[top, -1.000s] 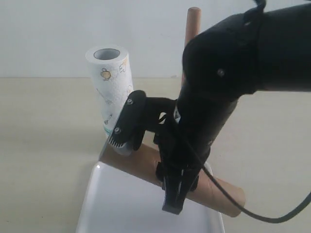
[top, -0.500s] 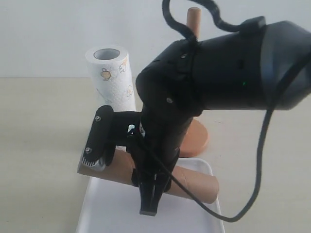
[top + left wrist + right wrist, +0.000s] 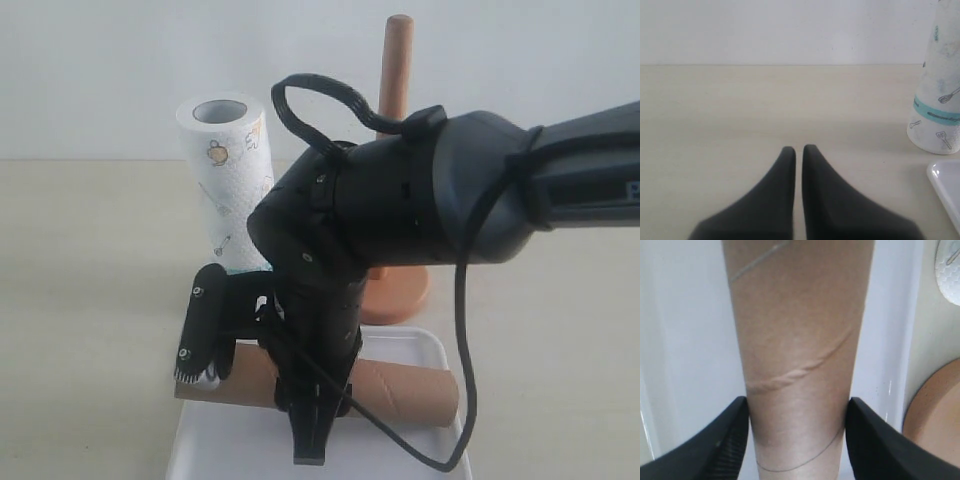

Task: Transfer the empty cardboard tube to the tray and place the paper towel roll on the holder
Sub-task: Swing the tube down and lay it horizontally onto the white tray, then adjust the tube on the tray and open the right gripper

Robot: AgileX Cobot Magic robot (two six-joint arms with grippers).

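My right gripper is to release the empty cardboard tube flat across the middle of the white tray's bottom [image 3: 310, 410] [image 3: 782, 407].
The empty cardboard tube [image 3: 402, 389] lies almost level across the far part of the white tray [image 3: 225, 452]. My right gripper [image 3: 310, 405] is shut on the tube's middle; in the right wrist view both fingers [image 3: 722, 440] press the sides of the tube [image 3: 797, 340] above the tray [image 3: 685, 340]. The printed paper towel roll [image 3: 226, 160] stands upright behind the tray. The wooden holder [image 3: 396, 70] stands bare to its right. My left gripper [image 3: 798, 149] is shut on nothing, well above the table near the roll [image 3: 940, 100] and a corner of the tray [image 3: 947, 185].
The holder's round base [image 3: 935, 415] sits just beyond the tray's far rim, close to my right gripper. The roll's lower end [image 3: 950, 265] is also near that rim. A white wall closes the back of the beige table [image 3: 80, 260].
My right arm has swung left and down with the tube. The tube went from tilted above the tray's far edge to almost level across the tray.
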